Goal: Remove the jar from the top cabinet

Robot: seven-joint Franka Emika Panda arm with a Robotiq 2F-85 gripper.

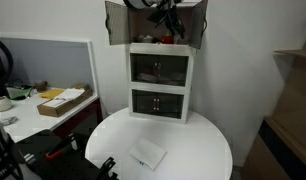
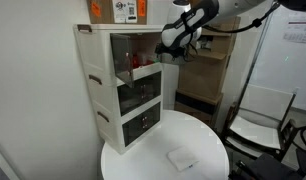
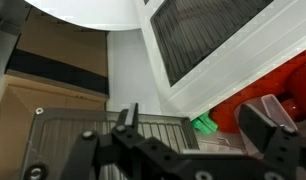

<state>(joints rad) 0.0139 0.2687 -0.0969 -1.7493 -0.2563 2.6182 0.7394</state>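
The pale see-through jar is beside the red item in the top cabinet. My gripper goes to it next and closes on the jar's upper edge [image 1: 171, 38] [image 3: 267, 108].
The top cabinet [image 1: 116, 22] sits on a white stack of drawer units, with its two dark tinted doors swung open. It also shows in an exterior view [image 2: 125, 52]. My gripper [image 1: 165, 20] is at the cabinet's open front, seen from the side in an exterior view [image 2: 175, 42]. In the wrist view the gripper [image 3: 193, 135] is open and empty, with its fingers wide apart. A red item [image 3: 288, 85] lies just beyond the right finger. A pale see-through shape [image 3: 261, 103] lies against it; I cannot tell whether it is the jar.
The white drawer units [image 1: 160, 85] stand at the back of a round white table [image 1: 198, 150]. A white pad [image 1: 147, 155] lies on the table's front. A small green object [image 3: 203, 124] lies near the red item. A desk with a box [image 1: 61, 100] stands to one side.
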